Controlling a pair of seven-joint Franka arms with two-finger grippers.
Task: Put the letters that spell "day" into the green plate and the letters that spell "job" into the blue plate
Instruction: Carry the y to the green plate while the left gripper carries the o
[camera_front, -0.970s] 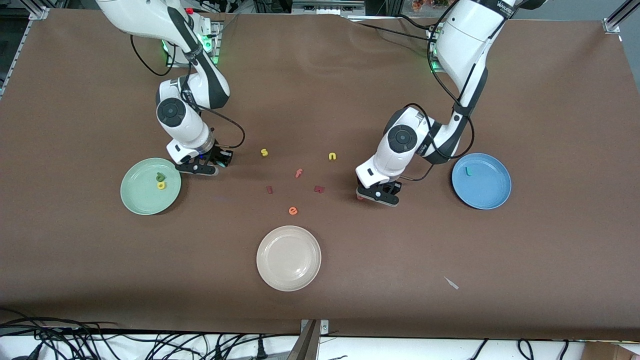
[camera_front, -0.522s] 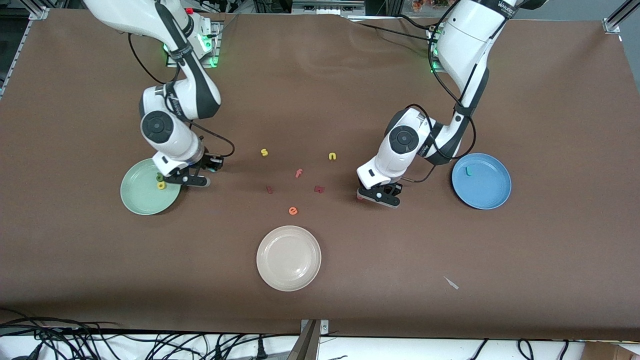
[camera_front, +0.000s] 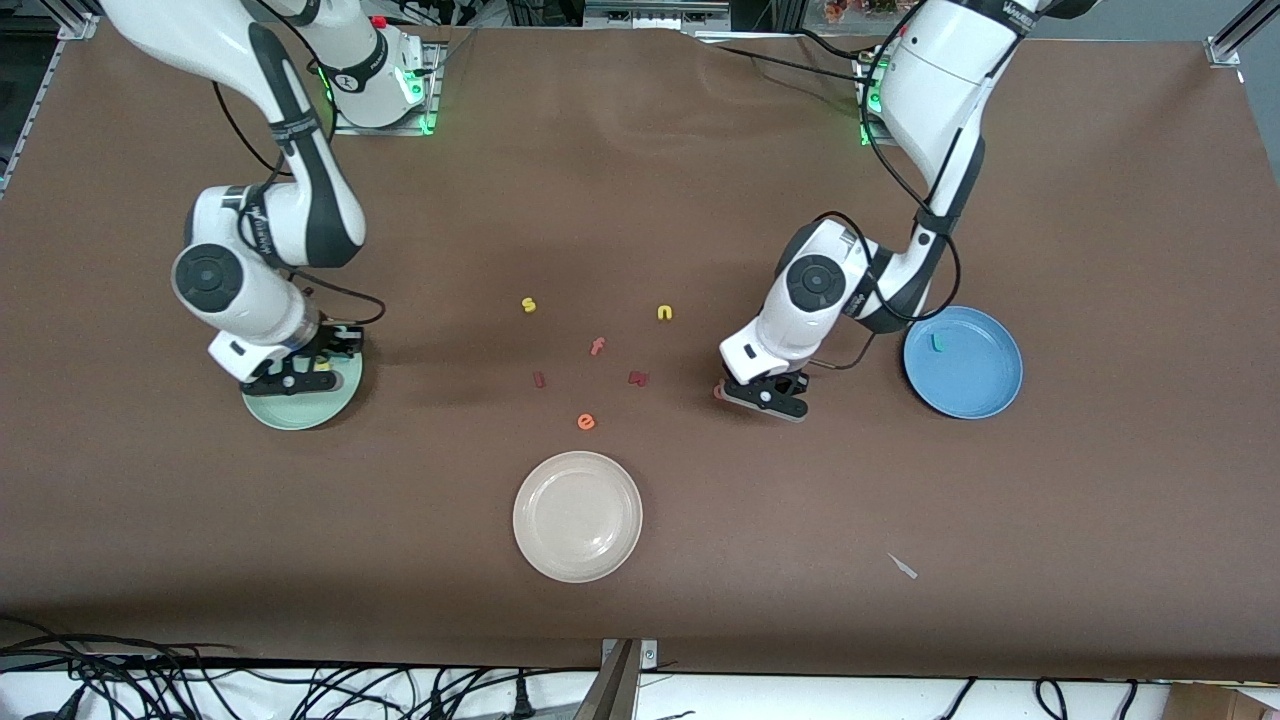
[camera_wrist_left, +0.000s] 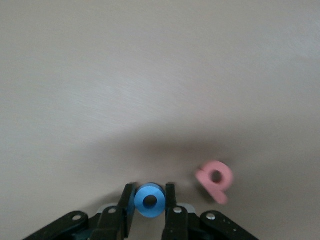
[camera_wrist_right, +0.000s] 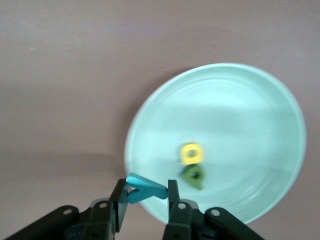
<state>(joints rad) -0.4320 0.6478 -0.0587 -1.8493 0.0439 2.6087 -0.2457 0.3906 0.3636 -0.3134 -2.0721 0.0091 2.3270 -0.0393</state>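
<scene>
My left gripper is to place the blue ring "o", now low at the table, close to the teal "j". It will let go of it near the middle of the blue plate (camera_front: 963, 377).
My left gripper (camera_wrist_left: 150, 194) is low at the table, shut on the blue ring "o" (camera_wrist_left: 150, 202). A salmon letter (camera_wrist_left: 215, 180) lies on the brown cloth right beside it, also visible in the front view (camera_front: 718, 392) next to the left gripper (camera_front: 765, 395). The blue plate (camera_front: 975, 395) holds the teal "j" (camera_front: 937, 343). My right gripper (camera_wrist_right: 146, 186) is shut on the teal "y" (camera_wrist_right: 150, 190) over the rim of the green plate (camera_wrist_right: 250, 110). In that plate lie the yellow "a" (camera_wrist_right: 191, 153) and green "d" (camera_wrist_right: 194, 175). The right gripper (camera_front: 290, 378) hides most of the green plate (camera_front: 300, 412) in the front view.
Loose letters lie mid-table: a yellow "s" (camera_front: 529, 305), a yellow "n" (camera_front: 665, 313), a salmon "f" (camera_front: 597, 346), two dark red pieces (camera_front: 539, 379) (camera_front: 638, 378) and an orange "e" (camera_front: 586, 422). A cream plate (camera_front: 577, 516) sits nearer the front camera.
The right arm has swung toward its own end of the table and now holds the "y" over the green plate. The left gripper's fingers have closed in on the blue "o".
</scene>
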